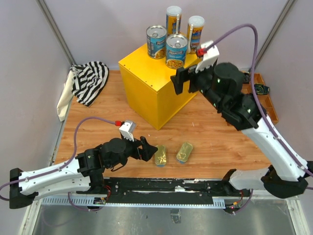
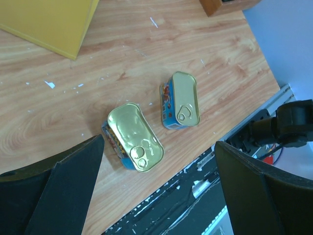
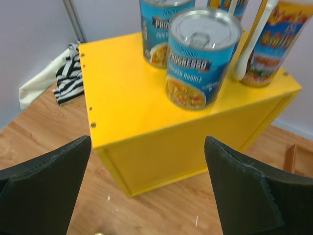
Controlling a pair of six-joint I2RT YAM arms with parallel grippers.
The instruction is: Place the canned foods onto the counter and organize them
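The robot's left gripper needs to next go to the near tin's pull-tab end (image 1: 160, 161) (image 2: 141, 154) and close there, across the long sides of the tin.
The counter (image 1: 146, 83) (image 3: 127, 83), a bright yellow box, carries two blue-labelled cans (image 1: 156, 41) (image 1: 176, 50) (image 3: 200, 58) and two tall slim white-lidded cans (image 1: 173, 19) (image 1: 194, 33) (image 3: 269, 44). Two flat golden tins (image 1: 161, 155) (image 1: 185, 152) lie on the wooden table near the front edge. In the left wrist view they are the near tin (image 2: 135, 137) and the farther tin (image 2: 181, 99). My left gripper (image 1: 146, 149) (image 2: 160, 143) hovers open just left of the near tin, holding nothing. My right gripper (image 1: 185, 82) (image 3: 147, 142) is open and empty beside the counter's right front face.
A striped cloth (image 1: 88, 81) lies at the back left. A brown compartmented tray (image 1: 266, 105) with some small dark things in it sits at the right edge. The black mounting rail (image 1: 161, 188) (image 2: 195, 196) runs along the table's near edge.
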